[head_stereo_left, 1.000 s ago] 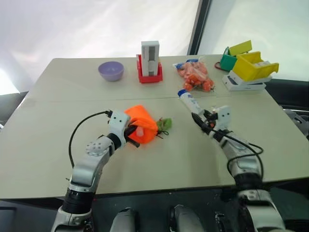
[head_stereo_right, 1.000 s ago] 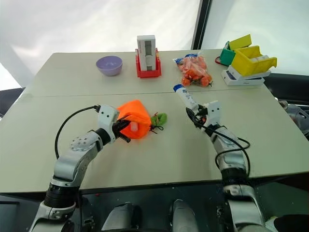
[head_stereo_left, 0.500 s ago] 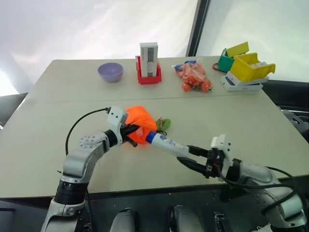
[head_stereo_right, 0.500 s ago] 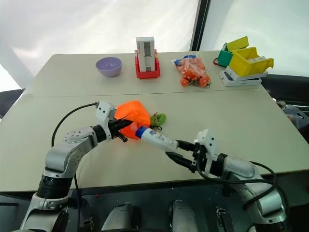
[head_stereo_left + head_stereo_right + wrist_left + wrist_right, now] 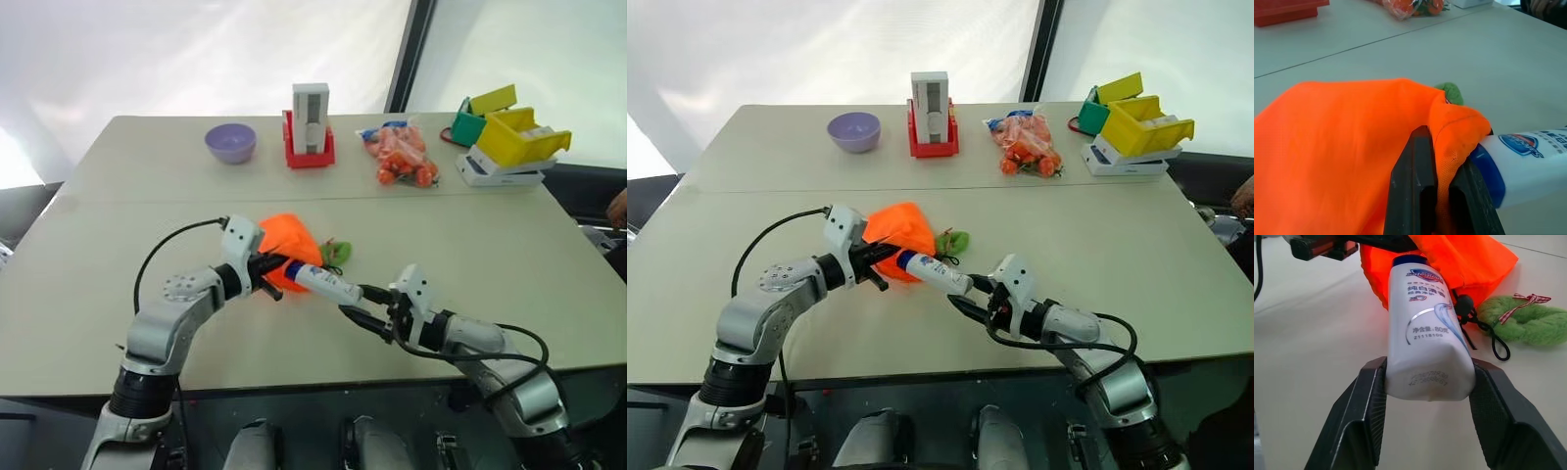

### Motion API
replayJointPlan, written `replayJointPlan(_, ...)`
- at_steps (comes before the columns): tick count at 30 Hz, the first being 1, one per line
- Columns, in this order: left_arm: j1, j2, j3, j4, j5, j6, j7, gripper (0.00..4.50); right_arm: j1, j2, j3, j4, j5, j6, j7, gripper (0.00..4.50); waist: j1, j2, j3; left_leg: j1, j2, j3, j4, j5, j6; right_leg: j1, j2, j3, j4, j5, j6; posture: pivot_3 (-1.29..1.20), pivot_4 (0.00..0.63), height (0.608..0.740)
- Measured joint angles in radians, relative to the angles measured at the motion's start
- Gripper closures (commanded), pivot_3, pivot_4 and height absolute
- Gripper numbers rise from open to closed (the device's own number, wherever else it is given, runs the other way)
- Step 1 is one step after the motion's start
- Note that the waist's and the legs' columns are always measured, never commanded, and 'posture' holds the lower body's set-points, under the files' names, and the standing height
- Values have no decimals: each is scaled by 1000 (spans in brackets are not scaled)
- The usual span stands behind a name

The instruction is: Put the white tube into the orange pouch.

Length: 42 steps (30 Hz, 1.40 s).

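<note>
Next, my right gripper lets go of the white tube inside the orange pouch (image 5: 281, 266) (image 5: 1418, 254), at a spot just past the gathered edge that is by my left gripper.
The orange pouch (image 5: 290, 247) is lifted off the table at one edge by my left gripper (image 5: 263, 274), whose fingers (image 5: 1418, 191) are shut on a fold of its fabric. The white tube (image 5: 324, 282) lies nearly level, its flat end clamped in my right gripper (image 5: 364, 306). The tube's blue cap (image 5: 1488, 174) presses against the pouch's gathered edge, right beside the left fingers. In the right wrist view the tube (image 5: 1425, 338) points straight at the orange fabric (image 5: 1464, 259). A black cord leads to a lime-green fuzzy loop (image 5: 336, 252) resting on the table behind the tube.
Along the far edge stand a purple bowl (image 5: 230, 143), a white-grey block on a red base (image 5: 311, 122), a bag of tomatoes (image 5: 400, 157) and yellow and green bins (image 5: 509, 132). A person's hand (image 5: 617, 208) shows at the right edge.
My right gripper swung the tube left and back, from pointing at the far side down to level. Its cap end now meets the pouch. The left gripper kept its hold.
</note>
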Motion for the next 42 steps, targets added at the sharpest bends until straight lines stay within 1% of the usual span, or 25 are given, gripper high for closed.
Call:
replayJointPlan(5,3,1,-25,-44,-6,5,0,4500,-30,32,18,15,-49,-1,-37,2221,1,0,0,0,0,0,0,0,0,0,0,0,0,0,0,0,150,740)
replayJointPlan(14,19,-8,-79,-92,-14,22,7,4500,-112,128,86,38,-128,43,-134,2221,0,0,0,0,0,0,0,0,0,0,0,0,1,0,0,0,150,740)
replayJointPlan(24,30,6,-110,-115,-17,29,-3,4500,-279,278,146,207,-248,64,-265,2221,-3,0,0,0,1,0,0,0,0,0,1,0,1,1,1,0,150,740)
replayJointPlan(28,40,13,-107,-127,-25,29,-3,4500,-310,324,154,254,-276,65,-299,2221,-2,0,0,0,1,0,0,0,0,0,1,0,1,2,3,0,150,740)
replayJointPlan(31,51,22,-102,-135,-34,30,-3,4500,-310,336,153,262,-276,68,-296,1252,-4,1,0,0,1,0,0,0,0,0,1,1,1,2,3,0,150,740)
replayJointPlan(33,63,26,-99,-142,-38,31,-3,4500,-309,329,154,259,-274,81,-273,290,-5,1,0,0,1,0,0,0,0,0,1,1,1,2,3,0,150,740)
replayJointPlan(34,66,29,-96,-143,-38,31,-3,4500,-304,324,155,250,-272,86,-259,65,-5,1,0,0,1,0,0,0,0,0,1,1,1,2,3,0,150,740)
replayJointPlan(37,85,55,-60,-135,-47,26,-4,4500,-254,264,161,160,-233,91,-178,65,-6,1,0,0,1,0,0,0,0,0,1,1,1,2,3,0,150,740)
replayJointPlan(39,111,88,-17,-101,-49,20,-8,4500,-213,198,156,73,-195,91,-110,65,-6,1,0,0,1,0,-1,0,0,0,1,1,1,1,2,0,150,740)
replayJointPlan(42,139,128,40,-52,-50,1,-22,4500,-160,127,124,-1,-134,113,-32,65,-6,1,0,1,1,0,-1,0,0,-1,2,0,1,0,0,0,150,740)
